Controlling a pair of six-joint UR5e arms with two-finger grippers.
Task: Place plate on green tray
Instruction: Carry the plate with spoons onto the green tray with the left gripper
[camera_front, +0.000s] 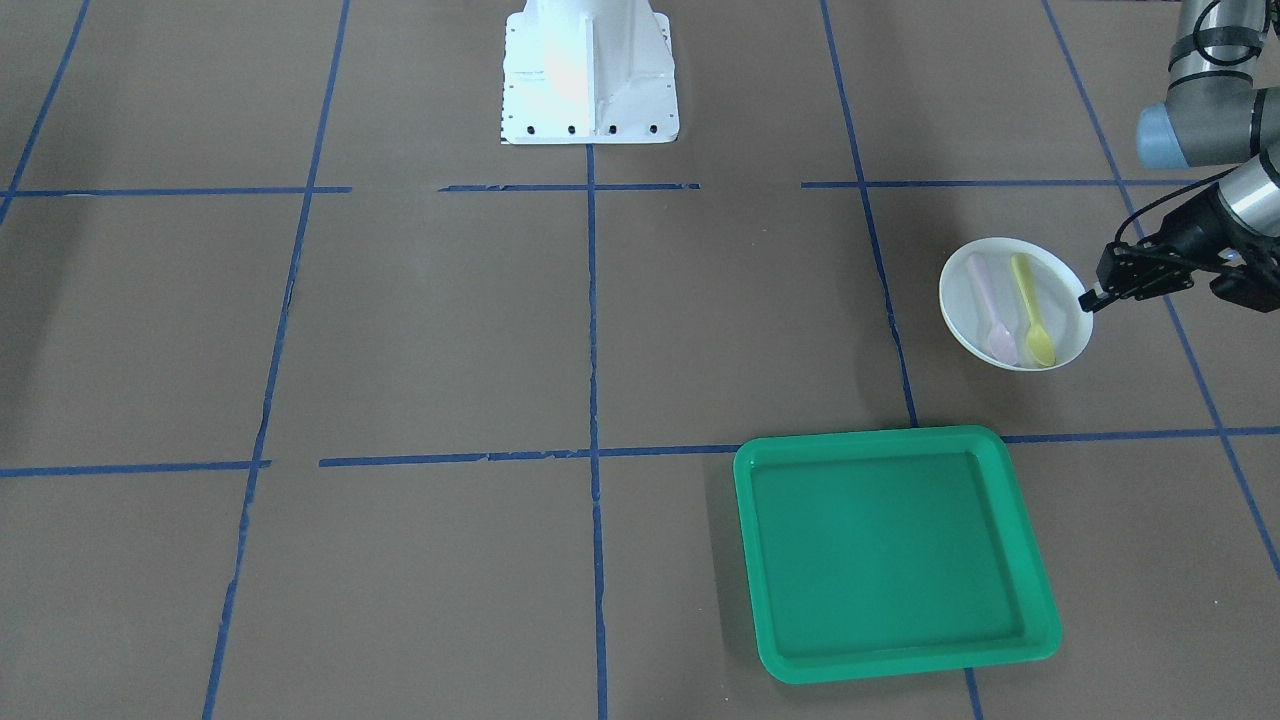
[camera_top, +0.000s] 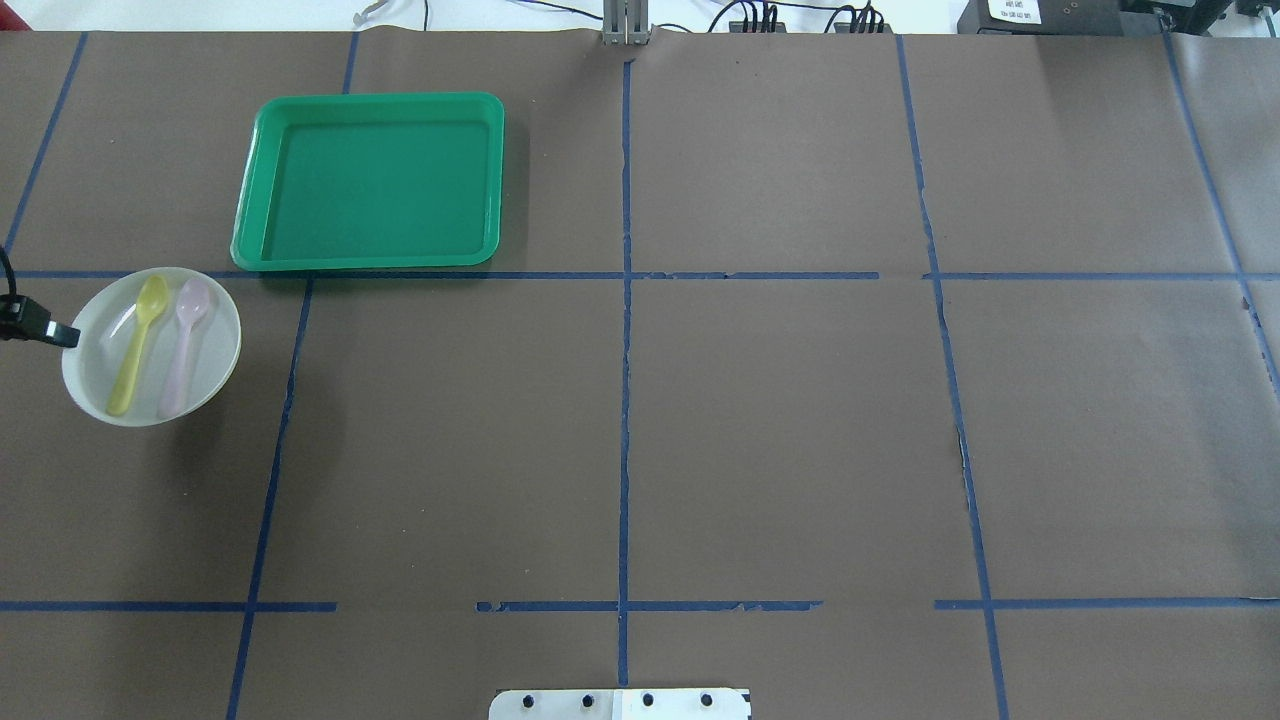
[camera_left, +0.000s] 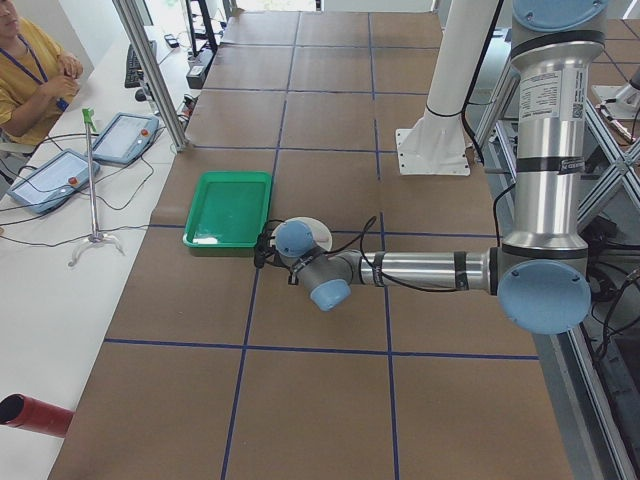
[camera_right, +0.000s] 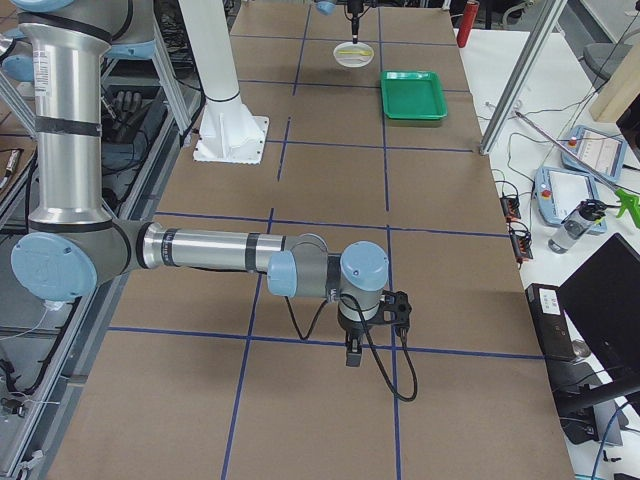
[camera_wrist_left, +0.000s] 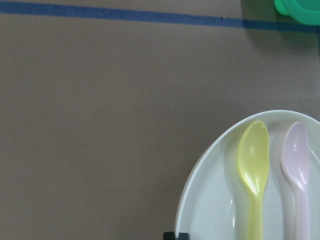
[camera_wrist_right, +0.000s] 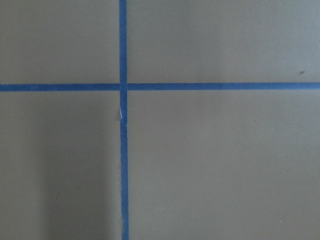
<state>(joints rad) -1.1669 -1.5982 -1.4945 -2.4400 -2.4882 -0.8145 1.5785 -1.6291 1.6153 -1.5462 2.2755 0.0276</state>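
My left gripper has the white plate, held above the table beside the tray. It will let go of it near the middle of the green tray (camera_front: 875, 540), a little toward the robot base.
The white plate (camera_front: 955, 300) is held above the table at the robot's left, with a yellow spoon (camera_front: 1032, 310) and a pink spoon (camera_front: 990, 310) in it. It also shows in the overhead view (camera_top: 215, 345) and the left wrist view (camera_wrist_left: 215, 200). The green tray (camera_front: 870, 437) lies flat beside it, farther from the robot, with nothing in it (camera_top: 370, 98). My left gripper (camera_front: 1088, 299) is at the plate's outer rim, fingers pinched together on it (camera_top: 68, 337). My right gripper (camera_right: 352, 355) hangs over bare table far from both; it is wide open.
The white robot base (camera_front: 590, 75) stands at the table's middle rear. Blue tape lines cross the brown table. An operator and tablets are beyond the front edge near the tray (camera_left: 40, 70).
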